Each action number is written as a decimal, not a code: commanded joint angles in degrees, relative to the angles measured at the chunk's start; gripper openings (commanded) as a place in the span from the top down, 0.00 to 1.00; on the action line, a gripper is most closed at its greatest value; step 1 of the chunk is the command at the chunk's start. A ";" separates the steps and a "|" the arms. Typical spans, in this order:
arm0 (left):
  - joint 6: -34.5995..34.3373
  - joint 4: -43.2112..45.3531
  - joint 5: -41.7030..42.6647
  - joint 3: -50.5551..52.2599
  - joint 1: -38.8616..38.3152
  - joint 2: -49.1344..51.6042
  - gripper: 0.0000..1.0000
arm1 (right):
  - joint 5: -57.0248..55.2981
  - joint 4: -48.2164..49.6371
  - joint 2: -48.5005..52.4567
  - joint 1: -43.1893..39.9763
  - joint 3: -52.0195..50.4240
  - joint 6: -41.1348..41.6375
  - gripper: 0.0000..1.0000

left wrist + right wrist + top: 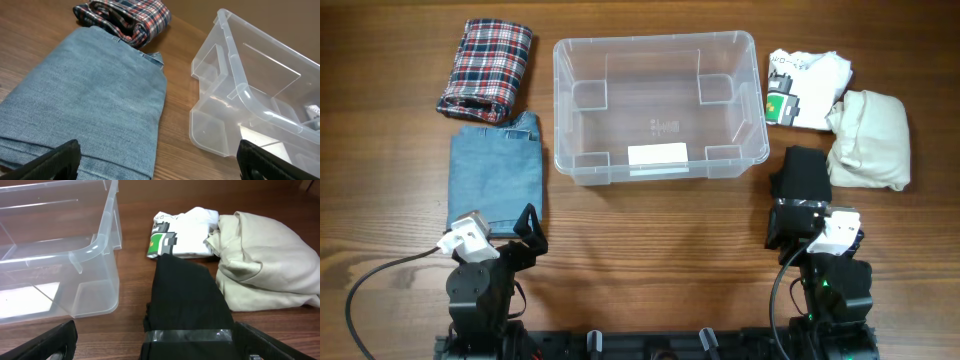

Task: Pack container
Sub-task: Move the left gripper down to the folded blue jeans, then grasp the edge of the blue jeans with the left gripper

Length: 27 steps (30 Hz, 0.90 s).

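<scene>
The left gripper needs to next go to the blue jeans' long edge (453,172) (26,83) farthest from the clear plastic container and close at the middle of that edge.
The clear plastic container (658,105) with a white label sits empty at the table's middle back; it also shows in the left wrist view (250,100) and the right wrist view (55,255). Folded blue jeans (495,180) (85,105) lie left of it, with a folded plaid shirt (487,68) (125,17) behind them. A black folded garment with a clear tape band (802,195) (187,310) lies to its right. My left gripper (157,162) is open and empty at the jeans' near corner. My right gripper (155,342) is open, its fingers either side of the black garment's near end.
A white printed T-shirt (805,88) (182,232) and a cream folded garment (870,138) (265,260) lie at the back right. Bare wooden table (660,240) lies in front of the container.
</scene>
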<state>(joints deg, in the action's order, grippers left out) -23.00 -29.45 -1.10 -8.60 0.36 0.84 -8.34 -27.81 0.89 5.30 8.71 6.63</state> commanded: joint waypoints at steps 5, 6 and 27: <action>-3.72 1.16 14.36 -1.18 -0.26 -0.17 0.00 | 0.70 0.13 -0.13 -0.28 -0.09 1.03 0.00; -6.80 0.74 14.80 -3.10 -0.26 0.90 0.01 | 0.72 0.13 -0.13 -0.28 -0.11 1.03 0.00; 16.02 -14.58 16.94 -55.49 24.46 82.34 0.00 | 0.72 0.13 -0.13 -0.28 -0.11 1.03 0.00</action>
<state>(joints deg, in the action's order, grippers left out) -13.39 -43.64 13.45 -63.33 17.98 78.19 -8.08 -27.79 1.06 5.30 8.69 6.63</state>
